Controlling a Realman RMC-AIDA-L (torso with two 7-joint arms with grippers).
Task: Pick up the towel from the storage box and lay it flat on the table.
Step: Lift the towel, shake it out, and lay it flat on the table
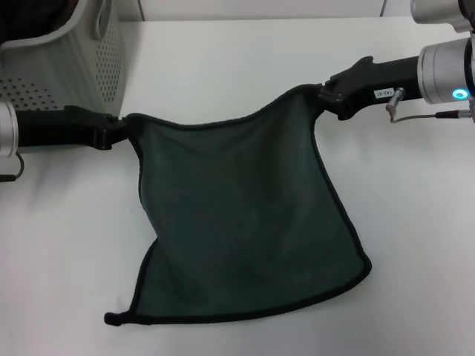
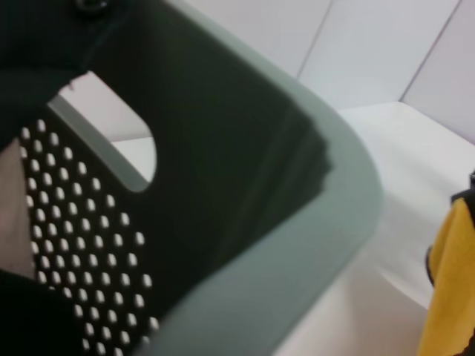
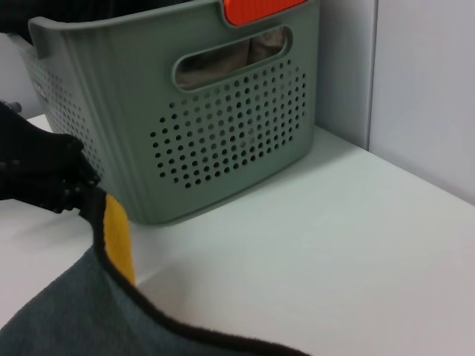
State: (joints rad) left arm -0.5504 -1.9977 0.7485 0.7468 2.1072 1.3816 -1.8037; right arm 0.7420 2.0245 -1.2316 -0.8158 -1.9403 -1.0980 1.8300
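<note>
Next, I release the towel's top corner, now held higher and farther back, from my right gripper on the white table (image 1: 309,101), just below its fingertips and across from the storage box.
The dark green towel (image 1: 245,222) with black edging hangs between my two grippers, and its lower half lies on the white table (image 1: 415,222). My left gripper (image 1: 119,135) is shut on its left top corner, just in front of the storage box (image 1: 67,67). My right gripper (image 1: 325,96) is shut on the right top corner, higher and farther back. The top edge sags between them. In the right wrist view the towel (image 3: 67,319) shows its yellow reverse near the left gripper (image 3: 74,194) and the box (image 3: 223,126). The left wrist view shows the box wall (image 2: 245,185) close up and a yellow towel fold (image 2: 453,289).
The perforated grey box stands at the table's far left corner, with an orange part (image 3: 256,7) at its rim and something beige behind its handle slot. A white wall runs behind the table. Bare tabletop lies right of and behind the towel.
</note>
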